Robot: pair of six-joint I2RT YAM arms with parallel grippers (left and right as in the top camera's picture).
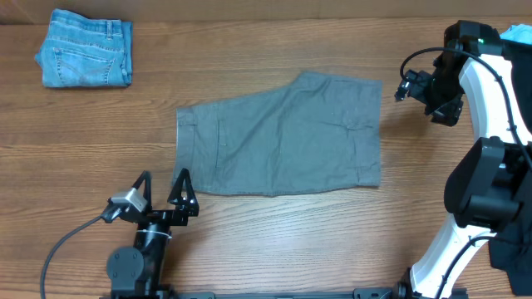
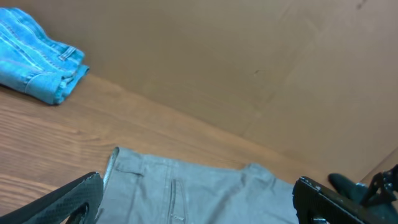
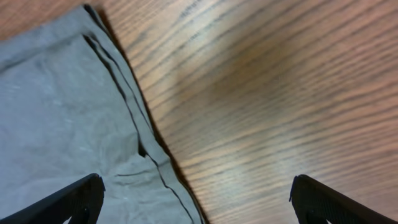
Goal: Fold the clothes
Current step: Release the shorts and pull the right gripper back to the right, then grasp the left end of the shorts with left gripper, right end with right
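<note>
Next, I close my right gripper on the middle of the leg hems [image 1: 376, 130] [image 3: 155, 167] of the grey shorts, halfway between their far and near corners.
The grey shorts [image 1: 283, 137] lie folded in half and flat on the wooden table, waistband at the left, leg hems at the right. My left gripper [image 1: 162, 187] is open and empty just in front of the waistband's near-left corner; the shorts [image 2: 199, 190] fill the space between its fingers in the left wrist view. My right gripper [image 1: 416, 87] is open and empty, above the table beside the shorts' far right hem. The right wrist view shows that hem edge [image 3: 81, 124] below the open fingers [image 3: 196, 199].
Folded light-blue denim jeans [image 1: 86, 48] sit at the far left corner of the table; they also show in the left wrist view [image 2: 37, 59]. A brown wall [image 2: 249, 62] rises behind the table. Bare wood [image 3: 267, 106] lies right of the shorts.
</note>
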